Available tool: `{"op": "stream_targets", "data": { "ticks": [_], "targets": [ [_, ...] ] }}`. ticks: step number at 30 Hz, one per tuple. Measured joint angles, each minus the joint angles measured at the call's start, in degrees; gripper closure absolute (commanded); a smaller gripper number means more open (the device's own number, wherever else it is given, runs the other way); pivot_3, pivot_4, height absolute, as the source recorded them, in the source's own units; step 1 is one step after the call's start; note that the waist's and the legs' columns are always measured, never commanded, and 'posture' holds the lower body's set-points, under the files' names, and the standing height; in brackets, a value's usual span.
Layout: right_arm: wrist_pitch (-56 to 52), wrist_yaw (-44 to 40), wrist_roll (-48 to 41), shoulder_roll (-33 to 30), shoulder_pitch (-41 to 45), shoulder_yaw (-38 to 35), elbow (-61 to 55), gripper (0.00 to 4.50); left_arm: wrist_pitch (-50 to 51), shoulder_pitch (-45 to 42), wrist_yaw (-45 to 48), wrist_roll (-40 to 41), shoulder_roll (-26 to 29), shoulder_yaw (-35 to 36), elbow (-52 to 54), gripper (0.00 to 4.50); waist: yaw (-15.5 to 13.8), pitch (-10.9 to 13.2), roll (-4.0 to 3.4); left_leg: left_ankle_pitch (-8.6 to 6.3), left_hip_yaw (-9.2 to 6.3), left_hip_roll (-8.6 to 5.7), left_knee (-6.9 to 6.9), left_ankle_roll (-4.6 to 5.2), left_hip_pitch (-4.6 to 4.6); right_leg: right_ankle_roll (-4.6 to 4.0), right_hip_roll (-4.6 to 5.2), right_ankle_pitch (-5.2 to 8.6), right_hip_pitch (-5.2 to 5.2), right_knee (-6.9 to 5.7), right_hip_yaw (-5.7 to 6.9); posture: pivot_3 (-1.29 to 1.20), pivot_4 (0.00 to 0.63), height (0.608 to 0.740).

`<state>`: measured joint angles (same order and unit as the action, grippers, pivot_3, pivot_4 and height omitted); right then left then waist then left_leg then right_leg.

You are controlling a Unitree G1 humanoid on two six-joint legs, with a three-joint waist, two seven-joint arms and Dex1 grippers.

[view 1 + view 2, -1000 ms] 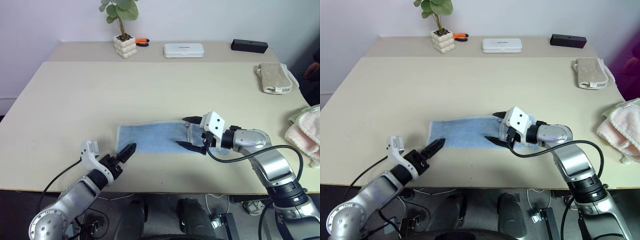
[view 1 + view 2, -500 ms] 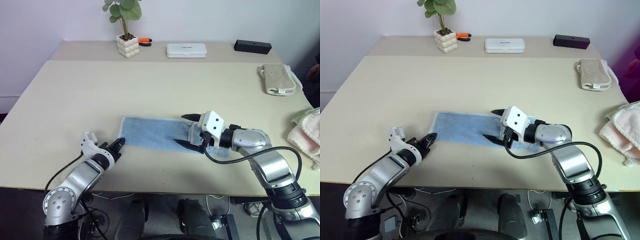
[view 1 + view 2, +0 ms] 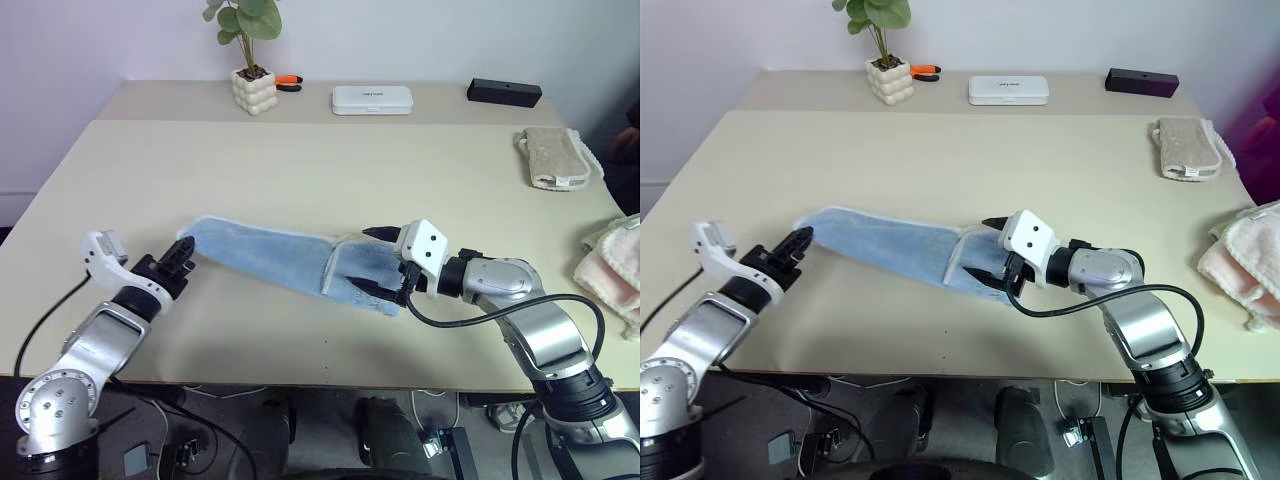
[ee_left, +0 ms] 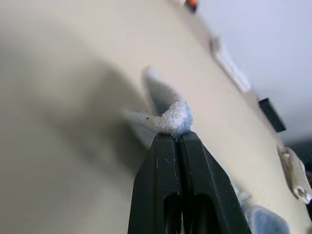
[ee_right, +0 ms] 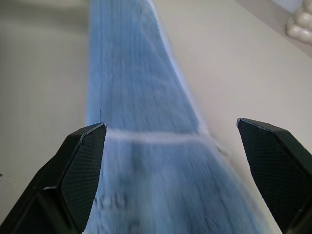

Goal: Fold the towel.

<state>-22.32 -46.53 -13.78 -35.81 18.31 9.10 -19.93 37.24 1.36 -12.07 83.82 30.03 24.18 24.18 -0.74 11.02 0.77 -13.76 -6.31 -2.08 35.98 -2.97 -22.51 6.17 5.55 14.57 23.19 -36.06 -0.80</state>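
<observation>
Next, I let go of the light blue towel's raised end, now held a little above the table, with my left gripper on top of the towel's end [image 3: 384, 280] that is under my right gripper.
The light blue towel [image 3: 270, 259] lies stretched in a long strip across the front of the table, slanting from front right to the left. My left gripper [image 3: 183, 249] is shut on the towel's left end [image 4: 169, 116], which it holds raised a little above the table. My right gripper [image 3: 378, 259] stands open over the towel's right end, one finger on either side of the strip [image 5: 146, 161], with a whitish stitched border running between them.
A folded beige towel [image 3: 552, 158] lies at the far right. A pink-and-cream towel pile [image 3: 612, 264] sits at the right edge. At the back stand a potted plant [image 3: 250, 82], a white case [image 3: 372, 99] and a black box [image 3: 504, 93].
My left gripper has shut on the towel's left end, then moved left and up, dragging the long strip of cloth left and into a slant. The right gripper has stayed in place.
</observation>
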Motion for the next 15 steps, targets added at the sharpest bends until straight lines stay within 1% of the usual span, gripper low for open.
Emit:
{"op": "stream_targets", "data": {
  "ticks": [4,8,9,11,12,14,15],
  "targets": [
    [0.02,0.00,0.06,0.27,0.26,0.01,0.16,0.10,0.24,-2.54,7.74,-4.37,3.76,-1.37,0.82,4.47,0.07,0.01,0.01,0.00,0.01,-0.01,-0.01,0.00,-0.02,0.00,0.01,0.00,0.00,0.04,0.00,0.00,0.150,0.738],
    [0.03,-0.04,0.12,0.27,0.27,-0.03,0.86,0.10,1.40,-6.27,14.55,-8.99,5.05,-6.64,3.23,4.47,0.12,0.01,0.02,0.00,0.02,-0.01,-0.02,0.00,-0.02,0.00,0.01,0.00,0.00,0.03,0.00,0.00,0.150,0.738],
    [0.03,-0.01,0.13,0.20,0.13,-0.25,1.13,0.10,1.84,-7.69,16.74,-10.86,5.63,-8.76,3.61,4.47,0.13,0.02,0.03,0.00,0.01,-0.01,-0.02,0.00,-0.01,0.00,0.01,0.00,0.00,0.02,0.00,0.00,0.150,0.738],
    [0.03,0.22,0.26,0.13,0.22,-0.70,1.82,0.10,3.02,-12.15,22.98,-15.59,7.63,-15.87,5.43,4.47,-0.06,0.03,0.05,0.00,0.00,-0.02,0.01,-0.01,-0.05,0.01,0.00,0.00,0.00,0.02,0.03,0.00,0.150,0.738],
    [0.05,0.51,0.36,0.12,0.30,-0.95,2.10,0.10,3.66,-15.31,27.08,-18.38,8.20,-20.64,6.83,4.47,-0.07,0.03,0.05,0.00,0.01,-0.05,0.03,-0.01,-0.07,0.01,0.00,0.00,-0.02,0.05,0.02,0.00,0.150,0.738],
    [0.05,1.23,0.68,0.05,0.28,-1.51,2.69,0.10,3.95,-19.07,33.04,-22.15,7.53,-27.54,8.49,4.47,0.27,0.03,0.05,0.00,0.09,-0.06,-0.01,0.00,-0.06,0.01,0.01,-0.01,-0.02,0.12,-0.07,0.00,0.150,0.738],
    [0.06,1.53,0.96,-0.14,0.14,-1.89,3.30,0.10,4.00,-20.00,34.86,-23.47,6.81,-29.45,8.32,4.47,0.54,0.03,0.05,0.00,0.12,-0.05,-0.02,0.00,-0.05,0.02,0.01,-0.01,0.01,0.11,-0.10,0.00,0.150,0.738]
  ]
}}
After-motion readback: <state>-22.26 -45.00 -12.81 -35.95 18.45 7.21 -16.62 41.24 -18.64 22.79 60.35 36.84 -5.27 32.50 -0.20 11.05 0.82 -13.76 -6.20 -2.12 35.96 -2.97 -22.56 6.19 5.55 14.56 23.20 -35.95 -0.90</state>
